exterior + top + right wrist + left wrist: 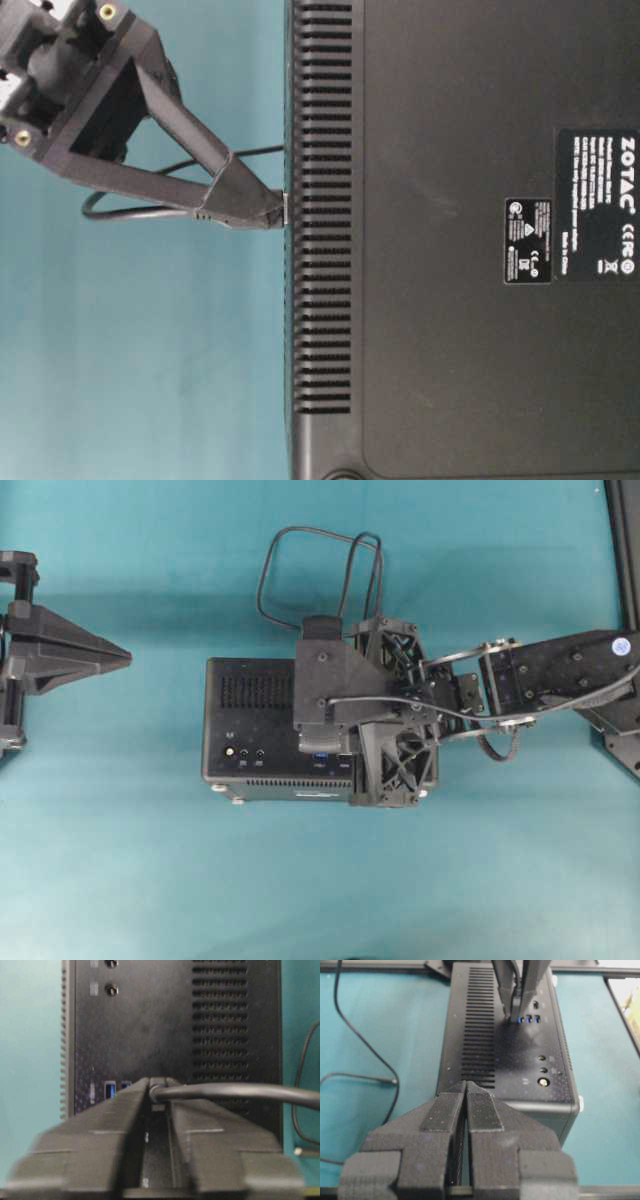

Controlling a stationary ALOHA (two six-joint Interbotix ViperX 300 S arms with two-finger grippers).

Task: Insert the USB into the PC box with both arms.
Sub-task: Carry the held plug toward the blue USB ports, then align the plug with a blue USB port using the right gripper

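My right gripper needs to open, back up and take the plug's cable end [204,214] before pushing deeper, since it is holding the USB plug close against the PC box.
The black PC box [250,680] lies mid-table, its port side up. My right gripper [158,1082] reaches down onto it at a slant and is shut on the USB plug [158,1081]. The plug's end meets the box at the row of blue ports [529,1019]; how deep it sits I cannot tell. The table-level view shows the right gripper's tips [278,212] against the box [450,300]. The USB cable [268,570] loops on the table behind the box. My left gripper [128,658] is shut and empty, well left of the box; it points at the box [520,1060] in the left wrist view [466,1084].
The cable's slim free tip [394,1080] lies on the teal table beside the box. The right arm [560,670] stretches in from the right edge. A black frame post [625,540] stands at the far right. Bare teal table separates the left gripper from the box.
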